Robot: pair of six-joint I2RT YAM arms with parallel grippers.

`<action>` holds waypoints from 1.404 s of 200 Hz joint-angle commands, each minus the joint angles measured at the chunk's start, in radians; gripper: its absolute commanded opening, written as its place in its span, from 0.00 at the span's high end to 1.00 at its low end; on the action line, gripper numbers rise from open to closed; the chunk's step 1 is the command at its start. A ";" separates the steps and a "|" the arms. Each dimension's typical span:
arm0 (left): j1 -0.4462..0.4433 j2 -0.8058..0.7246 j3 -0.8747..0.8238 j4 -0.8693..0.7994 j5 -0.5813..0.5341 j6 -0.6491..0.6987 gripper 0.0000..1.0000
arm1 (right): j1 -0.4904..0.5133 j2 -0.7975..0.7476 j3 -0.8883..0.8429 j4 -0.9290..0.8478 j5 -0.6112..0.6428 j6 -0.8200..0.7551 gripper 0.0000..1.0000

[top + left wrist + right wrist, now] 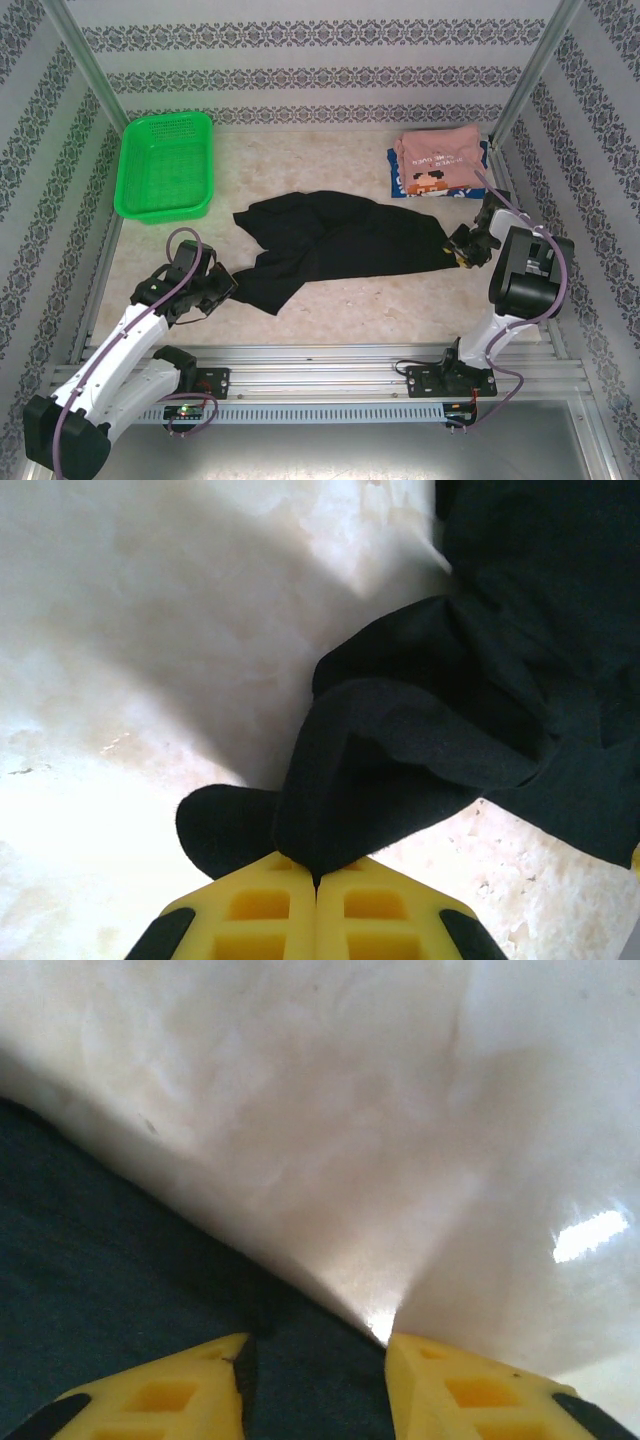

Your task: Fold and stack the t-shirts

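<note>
The black t-shirt lies rumpled over itself, so the robot's right gripper should pinch its corner (pixel 448 263) and lift together with the left gripper to spread it before folding.
The black t-shirt (pixel 340 240) lies spread and rumpled across the middle of the table. My left gripper (pixel 226 284) is at its near-left corner, shut on a fold of black cloth (pixel 400 750); the yellow fingers meet at the pinch point (pixel 318 875). My right gripper (pixel 456 252) sits low at the shirt's right edge. Its jaws (pixel 315 1345) stand apart with flat black cloth (pixel 100 1260) between them. At the back right, the folded pink t-shirt (pixel 440 152) rests on the folded blue t-shirt (pixel 436 184).
A green mesh basket (pixel 165 122) stands at the back left. Patterned walls and metal posts close in the table on three sides. Bare marble tabletop (pixel 350 300) lies between the black shirt and the arm bases.
</note>
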 commanded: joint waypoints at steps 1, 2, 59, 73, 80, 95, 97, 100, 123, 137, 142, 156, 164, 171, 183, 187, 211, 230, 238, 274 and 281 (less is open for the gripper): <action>0.015 -0.014 0.030 -0.015 0.006 0.019 1.00 | -0.011 -0.073 0.003 -0.094 0.067 -0.002 0.52; 0.015 -0.014 0.030 -0.015 0.006 0.019 1.00 | -0.013 -0.075 0.003 -0.096 0.067 -0.002 0.52; 0.017 -0.006 0.035 -0.004 0.010 0.023 1.00 | -0.002 -0.136 -0.057 -0.112 0.045 0.025 0.50; 0.018 -0.003 0.037 -0.003 0.012 0.026 1.00 | 0.006 -0.112 -0.068 -0.105 0.045 0.030 0.50; 0.019 -0.002 0.040 -0.003 0.014 0.028 1.00 | 0.012 -0.096 -0.070 -0.099 0.045 0.035 0.50; 0.019 -0.002 0.046 -0.003 0.015 0.032 1.00 | 0.025 -0.073 -0.068 -0.082 0.051 0.044 0.50; 0.019 -0.002 0.046 -0.003 0.016 0.032 1.00 | 0.024 -0.072 -0.068 -0.081 0.053 0.046 0.50; 0.019 -0.002 0.048 -0.003 0.016 0.032 1.00 | 0.028 -0.066 -0.066 -0.079 0.058 0.048 0.51; 0.021 -0.003 0.049 -0.007 0.020 0.037 1.00 | 0.036 -0.015 -0.035 -0.063 0.072 0.060 0.55; 0.021 -0.008 0.049 -0.012 0.021 0.040 1.00 | 0.048 0.013 0.002 -0.064 0.088 0.059 0.62; 0.022 -0.011 0.048 -0.013 0.021 0.040 1.00 | 0.048 0.029 0.020 -0.072 0.091 0.059 0.66; 0.024 -0.018 0.046 -0.016 0.024 0.042 1.00 | 0.050 0.063 0.057 -0.088 0.097 0.057 0.74; 0.025 -0.020 0.046 -0.020 0.024 0.043 1.00 | 0.050 0.077 0.075 -0.089 0.100 0.058 0.81; 0.027 -0.023 0.046 -0.023 0.024 0.045 1.00 | 0.050 0.090 0.086 -0.089 0.096 0.057 0.87; 0.029 -0.027 0.050 -0.030 0.027 0.049 1.00 | 0.050 0.094 0.106 -0.097 0.097 0.055 0.98; 0.031 -0.029 0.052 -0.032 0.028 0.050 1.00 | 0.050 0.089 0.109 -0.097 0.094 0.055 1.00; 0.052 -0.047 0.083 -0.039 0.034 0.051 1.00 | 0.050 -0.014 0.122 -0.109 0.079 0.053 1.00; 0.077 -0.043 0.178 -0.035 0.051 0.057 1.00 | 0.047 -0.165 0.130 -0.116 0.042 0.060 1.00; 0.087 -0.024 0.242 -0.041 0.059 0.073 1.00 | 0.038 -0.245 0.143 -0.115 -0.001 0.078 1.00; 0.130 0.108 0.606 -0.030 0.070 0.177 1.00 | 0.000 -0.449 0.304 -0.107 -0.176 0.198 1.00; 0.147 0.139 0.690 -0.031 0.074 0.198 1.00 | -0.003 -0.472 0.348 -0.097 -0.195 0.223 1.00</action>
